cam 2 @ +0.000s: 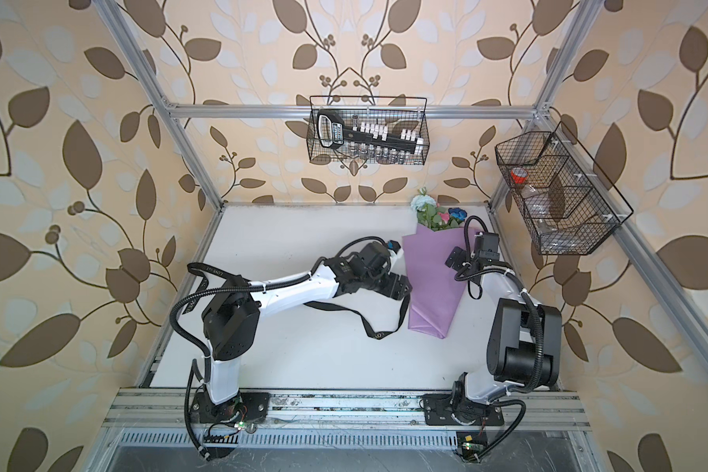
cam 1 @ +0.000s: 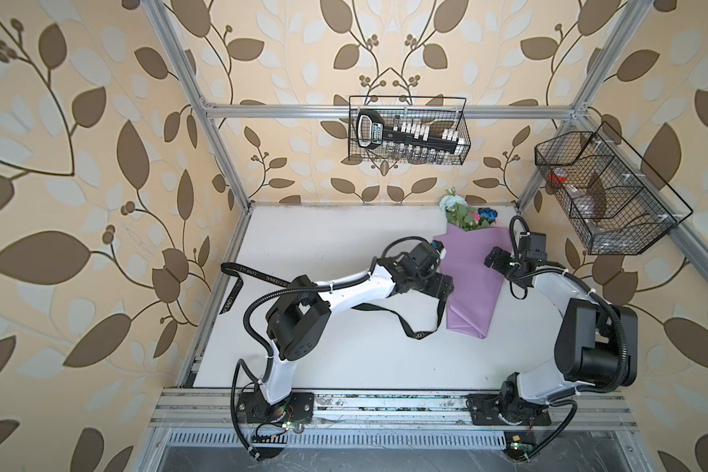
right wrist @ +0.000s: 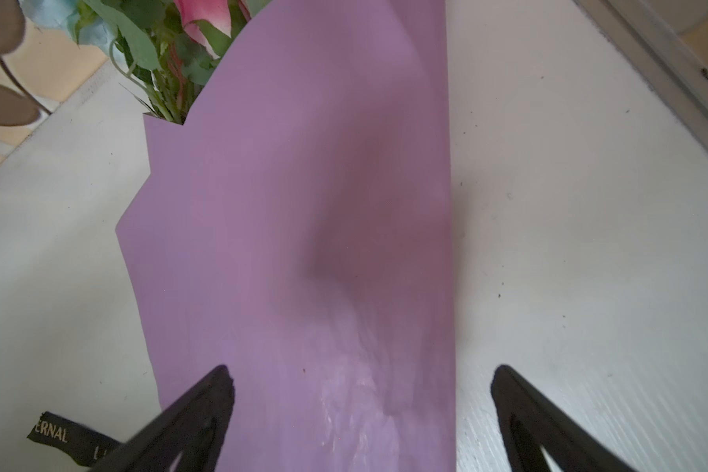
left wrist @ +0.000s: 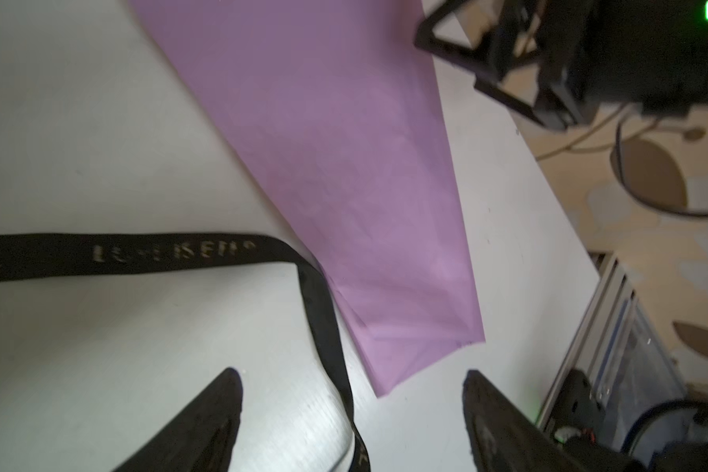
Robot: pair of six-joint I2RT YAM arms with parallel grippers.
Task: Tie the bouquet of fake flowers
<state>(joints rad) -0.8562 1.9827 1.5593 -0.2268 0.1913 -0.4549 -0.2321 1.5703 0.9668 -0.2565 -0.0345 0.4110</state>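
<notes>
My right gripper needs to close on the middle of the lilac paper cone [cam 1: 473, 269] [right wrist: 314, 354], between the flowers and the narrow end, and gather the paper together.
The bouquet of fake flowers [cam 1: 473, 282] [cam 2: 434, 282] lies on the white table in a lilac paper cone, blooms [cam 1: 462, 212] [right wrist: 205, 16] toward the back wall. A long black ribbon [cam 1: 417, 336] [cam 2: 379, 334] [left wrist: 172, 253] trails across the table to the cone's left side. My left gripper [cam 1: 444, 288] [left wrist: 351, 374] stands open at the cone's left edge, near its narrow end. The ribbon runs loose between its fingers. My right gripper [cam 1: 497, 259] [right wrist: 363, 367] hovers open over the cone's right half, one finger [right wrist: 205, 400] above the paper, nothing gripped. A ribbon end [right wrist: 54, 433] shows beside it.
A wire basket [cam 1: 407, 130] with a tool hangs on the back rail. Another wire basket [cam 1: 605, 196] hangs on the right post. Aluminium frame posts [cam 1: 225, 155] bound the table. A metal rail [cam 1: 385, 402] with both arm bases runs along the front.
</notes>
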